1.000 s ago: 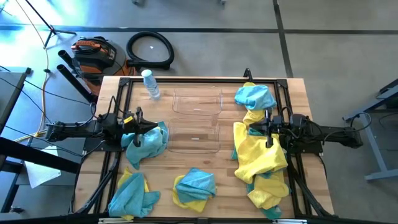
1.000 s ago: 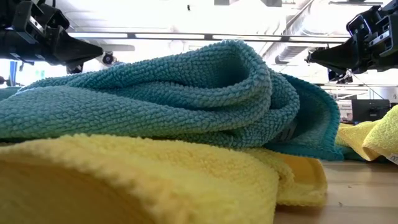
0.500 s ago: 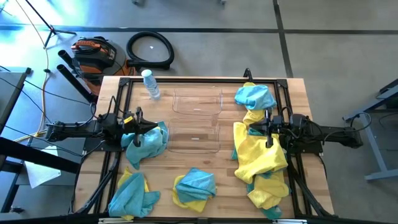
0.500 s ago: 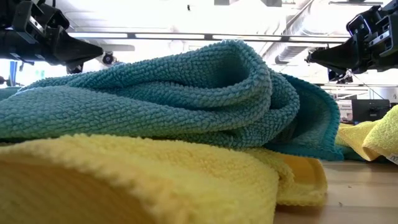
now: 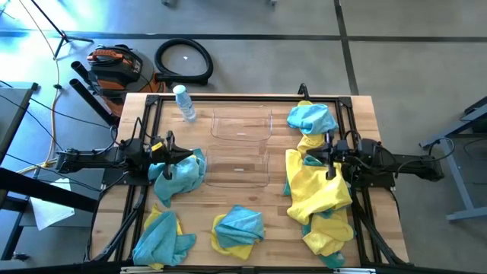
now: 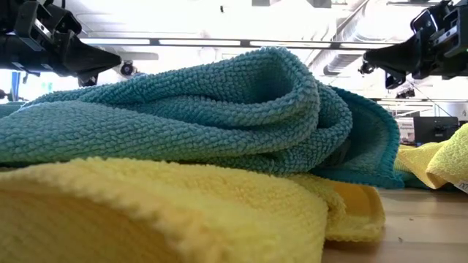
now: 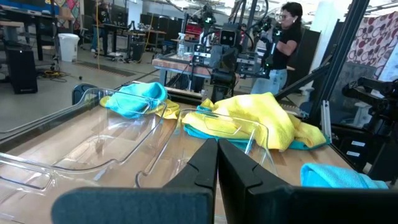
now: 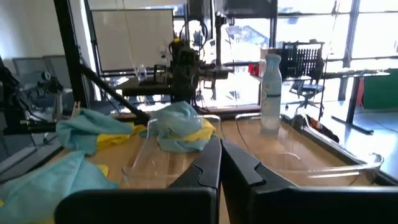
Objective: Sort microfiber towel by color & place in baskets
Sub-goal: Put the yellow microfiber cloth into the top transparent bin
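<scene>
My right gripper is going to close on the middle of the large yellow towel [image 5: 313, 196], on top of the pile beside the clear baskets.
Yellow and teal-blue microfiber towels lie in heaps on the table. One teal towel [image 5: 179, 172] lies under my left gripper [image 5: 190, 157], which is shut above it. A large yellow towel [image 5: 313, 186] lies under my right gripper [image 5: 307, 158], also shut and held clear of the cloth. Two clear baskets [image 5: 242, 125] [image 5: 237, 169] stand side by side between the arms, with no cloth in them. Both show past the left gripper [image 7: 217, 163] and the right gripper [image 8: 219, 163]. More heaps lie at the far right [image 5: 310, 118] and along the near edge [image 5: 162, 236] [image 5: 238, 228] [image 5: 327, 232].
A clear water bottle [image 5: 183, 103] stands at the table's far left, beside the far basket. In the low view the near-edge heap of teal on yellow [image 6: 219, 117] fills the foreground. A black frame rail [image 5: 228, 97] rims the table. A person [image 7: 287, 37] stands in the room beyond.
My right arm's wrist has risen slightly above the yellow towel, while its fingertips stay about where they were. The towels and baskets have kept still.
</scene>
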Controlling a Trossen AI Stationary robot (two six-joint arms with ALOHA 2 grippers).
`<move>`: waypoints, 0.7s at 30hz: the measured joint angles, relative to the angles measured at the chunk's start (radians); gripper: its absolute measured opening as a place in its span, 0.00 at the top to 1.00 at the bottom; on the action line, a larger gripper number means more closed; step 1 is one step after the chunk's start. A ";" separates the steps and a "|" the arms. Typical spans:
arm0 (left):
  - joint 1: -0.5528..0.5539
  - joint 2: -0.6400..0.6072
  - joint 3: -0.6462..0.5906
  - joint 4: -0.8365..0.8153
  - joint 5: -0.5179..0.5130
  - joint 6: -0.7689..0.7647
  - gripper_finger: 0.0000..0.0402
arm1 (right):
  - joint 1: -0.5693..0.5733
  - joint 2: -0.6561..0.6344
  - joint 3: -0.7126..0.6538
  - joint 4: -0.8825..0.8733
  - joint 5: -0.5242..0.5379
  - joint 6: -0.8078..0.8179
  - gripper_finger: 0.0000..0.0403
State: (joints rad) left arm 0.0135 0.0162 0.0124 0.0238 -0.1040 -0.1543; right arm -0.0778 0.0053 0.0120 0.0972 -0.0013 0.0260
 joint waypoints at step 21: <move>0.000 0.000 0.000 0.000 0.000 0.000 1.00 | 0.000 0.285 0.595 -0.457 0.312 -0.004 1.00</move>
State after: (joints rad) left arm 0.0135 0.0159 0.0128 0.0238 -0.1043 -0.1543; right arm -0.0776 0.2901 0.6071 -0.3602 0.3111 0.0218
